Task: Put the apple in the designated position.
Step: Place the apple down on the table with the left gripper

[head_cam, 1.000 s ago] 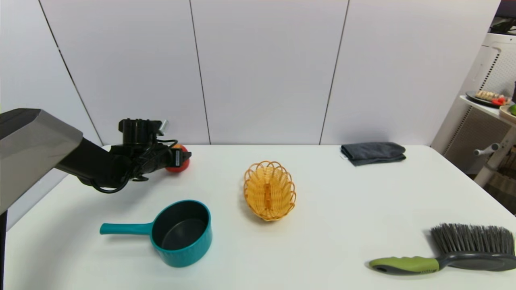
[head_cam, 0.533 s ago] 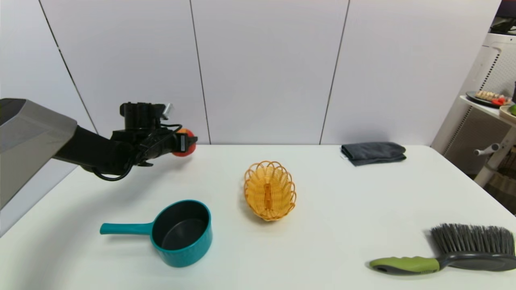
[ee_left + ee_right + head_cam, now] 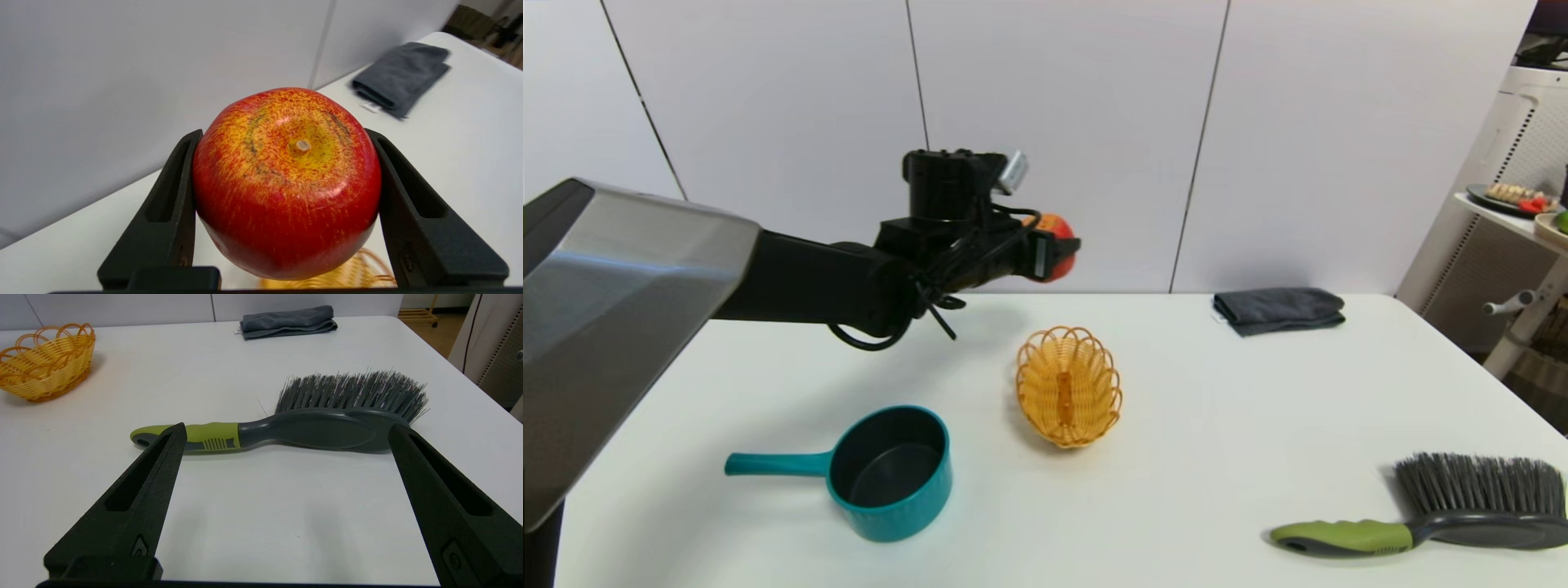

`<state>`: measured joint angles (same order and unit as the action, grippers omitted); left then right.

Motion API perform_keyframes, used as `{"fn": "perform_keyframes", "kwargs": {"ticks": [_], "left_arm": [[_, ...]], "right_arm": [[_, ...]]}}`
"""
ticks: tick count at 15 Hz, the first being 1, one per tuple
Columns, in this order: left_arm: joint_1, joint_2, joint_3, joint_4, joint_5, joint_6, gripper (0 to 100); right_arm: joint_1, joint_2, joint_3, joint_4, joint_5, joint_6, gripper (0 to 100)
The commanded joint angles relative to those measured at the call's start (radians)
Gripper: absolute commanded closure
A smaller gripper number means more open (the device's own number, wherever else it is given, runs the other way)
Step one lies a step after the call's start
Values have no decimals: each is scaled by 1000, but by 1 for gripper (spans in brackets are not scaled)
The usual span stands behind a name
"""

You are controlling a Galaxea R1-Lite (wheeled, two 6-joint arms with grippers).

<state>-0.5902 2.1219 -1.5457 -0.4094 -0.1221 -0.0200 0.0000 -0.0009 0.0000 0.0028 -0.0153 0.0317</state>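
Observation:
The white tabletop (image 3: 1189, 402) is beside the wicker basket. Next, I set the apple down there, toward the brush, with my left gripper.
The red apple (image 3: 1062, 247) with yellow speckles hangs in the air, above the table's far edge and behind the wicker basket (image 3: 1068, 385). My left gripper (image 3: 1052, 249) is shut on it. In the left wrist view the apple (image 3: 286, 192) fills the space between both black fingers (image 3: 171, 208), its yellowish stem dimple facing the camera. The white tabletop (image 3: 1225, 425) carries no mark for a position. My right gripper (image 3: 287, 426) is open with nothing in it, low over the table just in front of the brush (image 3: 318, 433), and out of the head view.
A teal saucepan (image 3: 890, 472) stands front left, its handle pointing left. A folded grey cloth (image 3: 1278, 310) lies at the back right. The brush (image 3: 1421, 514), grey with a green handle, lies front right. A white shelf unit (image 3: 1515, 147) stands beyond the table's right edge.
The left arm has lifted the apple off the back-left tabletop and carried it up and to the right, to a spot above and behind the basket.

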Motion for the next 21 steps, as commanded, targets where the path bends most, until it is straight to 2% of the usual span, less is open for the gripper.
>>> {"fn": "perform_keyframes", "kwargs": {"ticks": [1,9,21], "left_arm": [[-174,50,-34,3,-1,-1,100],[-273,191,-66,-8,2,-1,100],[-281,262,-89,-5,15,-9,100]], "right_arm": [[0,1,0,0,0,1,0],[0,1,0,0,0,1,0],[0,1,0,0,0,1,0]]}}
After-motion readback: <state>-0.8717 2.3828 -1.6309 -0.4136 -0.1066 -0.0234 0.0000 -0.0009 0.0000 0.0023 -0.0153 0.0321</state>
